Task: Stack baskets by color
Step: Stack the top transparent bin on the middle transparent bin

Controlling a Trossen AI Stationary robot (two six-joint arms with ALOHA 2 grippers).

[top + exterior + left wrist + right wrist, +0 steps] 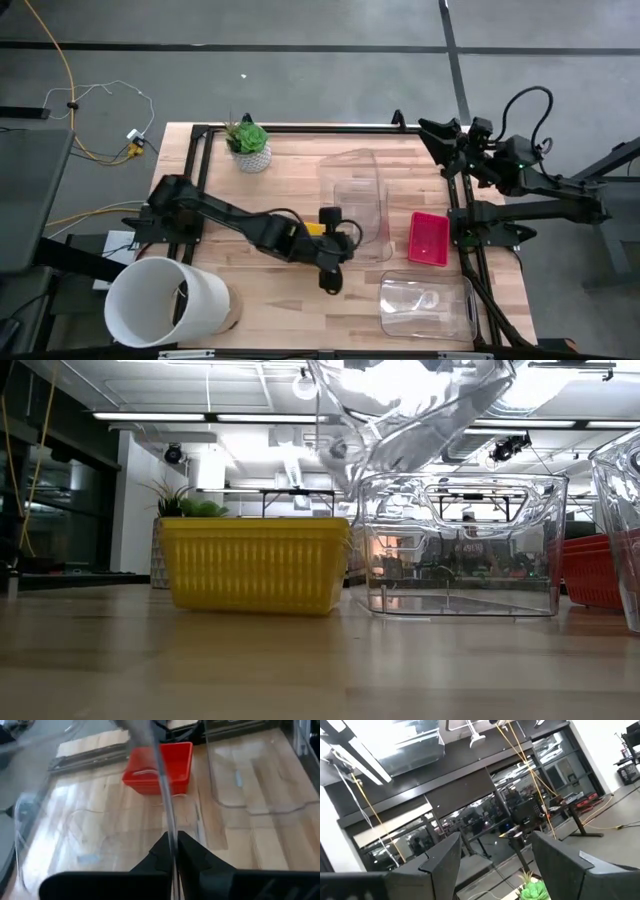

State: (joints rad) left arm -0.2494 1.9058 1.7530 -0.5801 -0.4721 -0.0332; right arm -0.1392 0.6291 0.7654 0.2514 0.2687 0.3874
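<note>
My left gripper needs to let go of the clear basket inside the other clear basket [359, 220] [132, 845] that stands beside the pink-red basket.
My left gripper [345, 243] reaches to the table's middle and is shut on a clear basket [420, 410], which hangs tilted in the air. Below it another clear basket [460, 550] stands on the table. A third clear basket [425, 305] sits near the front right. The yellow mesh basket [255, 565] stands on the table under my left arm. The pink-red basket [428, 238] rests to the right of the middle. My right gripper [495, 865] is open with nothing in it, raised at the far right and pointing up into the room. My left gripper pinches a thin clear wall [169, 827] of the basket between its two fingers. The fingers come from the table's left, slanting down. The basket is lifted clear of the table and tilted above the clear basket that stands there.
A big white tub [165, 300] lies at the front left corner. A small green plant in a white pot [248, 147] stands at the far left. Bare wood shows along the front edge between the tub and the front clear basket.
</note>
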